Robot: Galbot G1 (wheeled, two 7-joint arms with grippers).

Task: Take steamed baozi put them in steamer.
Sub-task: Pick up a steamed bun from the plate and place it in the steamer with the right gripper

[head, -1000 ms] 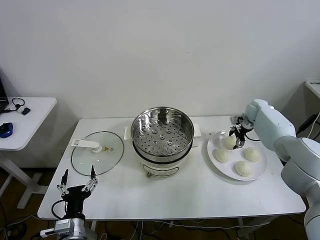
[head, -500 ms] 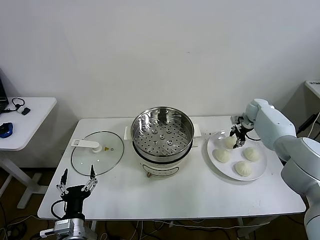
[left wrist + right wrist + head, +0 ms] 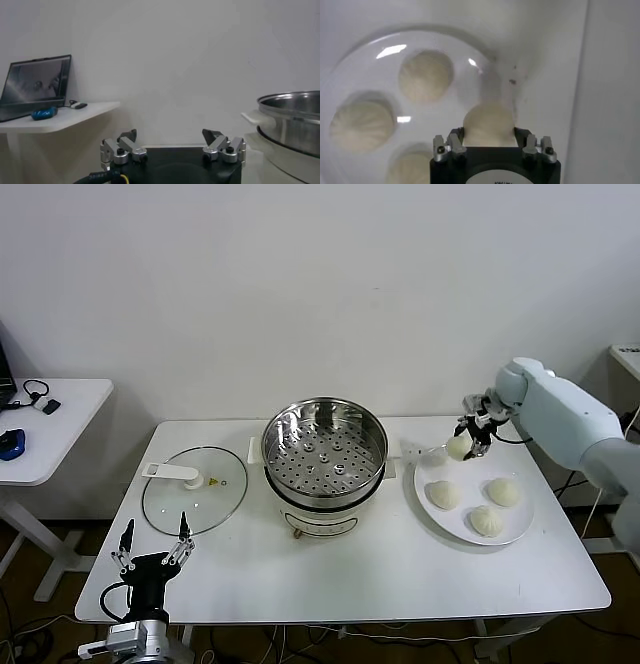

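Observation:
The baozi, now held above the white plate's rim, will be released by my right gripper on the holed bottom of the steamer, at a spot behind its centre (image 3: 321,431) toward the wall.
My right gripper (image 3: 464,442) is shut on one cream-white baozi (image 3: 458,448) and holds it above the far left rim of the white plate (image 3: 440,518). In the right wrist view the held baozi (image 3: 488,122) sits between the fingers, above the plate (image 3: 375,50). Three more baozi lie on the plate: one (image 3: 442,494), another (image 3: 503,491) and a third (image 3: 486,521). The shiny steel steamer (image 3: 325,449) stands at the table's middle, left of the gripper, and holds nothing. My left gripper (image 3: 152,546) is open, parked above the table's front left edge.
A flat glass lid (image 3: 194,488) with a white handle lies left of the steamer. A white side table (image 3: 45,429) with a blue mouse stands far left. The steamer's rim shows in the left wrist view (image 3: 290,107).
My right gripper has lifted one baozi off the plate and moved it up and slightly left. The left arm has not moved.

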